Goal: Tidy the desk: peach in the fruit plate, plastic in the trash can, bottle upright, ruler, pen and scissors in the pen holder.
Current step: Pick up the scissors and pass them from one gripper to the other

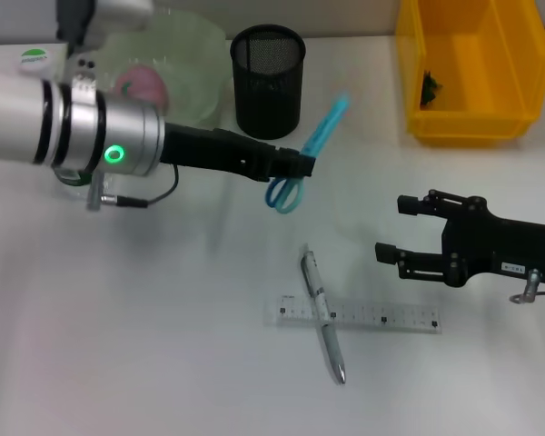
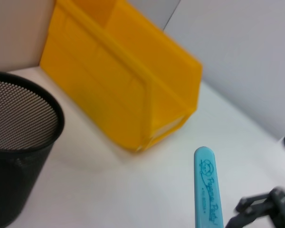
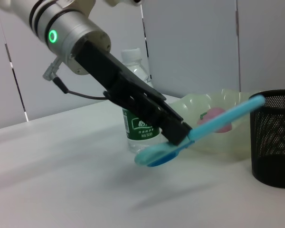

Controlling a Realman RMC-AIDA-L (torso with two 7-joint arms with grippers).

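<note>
My right gripper is to take hold next of the finger loops [image 1: 284,194] [image 3: 154,156] of the light blue scissors, because my left gripper is holding their middle.
My left gripper [image 1: 303,165] is shut on the light blue scissors [image 1: 320,136], held above the desk [image 1: 163,345] just right of the black mesh pen holder [image 1: 268,77]. The blade cover [image 2: 206,190] points up toward the yellow trash can [image 1: 472,68], which holds the plastic [image 1: 430,88]. The peach [image 1: 141,84] lies in the pale green fruit plate [image 1: 200,54]. Behind the left arm the bottle [image 3: 138,121] stands upright. The pen [image 1: 322,313] lies across the clear ruler [image 1: 381,317] on the desk. To their right, my right gripper [image 1: 392,229] is open and holds nothing.
The pen holder [image 2: 19,142] and the trash can [image 2: 123,80] stand side by side along the far edge with a gap between them. The right wrist view shows the scissors [image 3: 218,118] slanting toward the holder [image 3: 275,137], in front of the plate [image 3: 228,142].
</note>
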